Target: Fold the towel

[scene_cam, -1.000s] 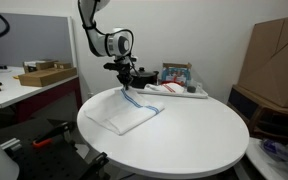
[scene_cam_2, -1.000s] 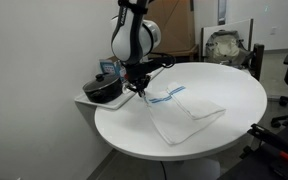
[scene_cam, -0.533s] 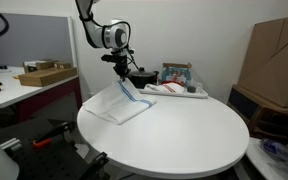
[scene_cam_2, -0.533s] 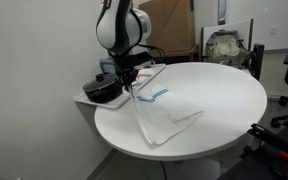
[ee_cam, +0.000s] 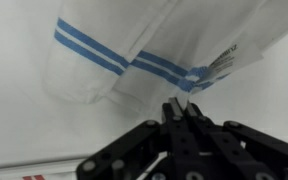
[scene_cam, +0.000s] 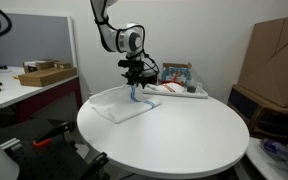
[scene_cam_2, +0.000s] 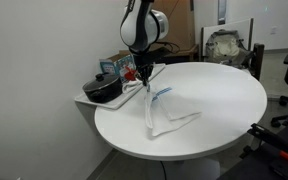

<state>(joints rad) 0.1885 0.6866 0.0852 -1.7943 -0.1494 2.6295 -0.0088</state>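
Observation:
The robot's gripper should release the towel corner next to the towel's striped end, on the table (scene_cam: 167, 104) in front of the tray. The corner is now lifted above the cloth.
A white towel with blue stripes (scene_cam: 122, 104) lies on the round white table (scene_cam: 184, 135). It also shows in an exterior view (scene_cam_2: 164, 115) and in the wrist view (ee_cam: 134, 45). My gripper (scene_cam: 136, 82) is shut on a corner of the towel and holds that corner lifted above the rest of the cloth. In the wrist view the shut jaws (ee_cam: 182, 103) pinch the towel edge near its label. The lifted part hangs down from the fingers (scene_cam_2: 144, 78), folded over the flat part.
A black pot (scene_cam_2: 104, 88) sits on a white tray at the table's back edge. A tray with items (scene_cam: 176, 88) stands at the table's back edge. Cardboard boxes (scene_cam: 274, 60) stand beyond the table. A desk with a box (scene_cam: 39, 76) stands to the side.
My gripper has carried the towel corner sideways across the table. The lifted cloth has followed and now lies over more of the flat part.

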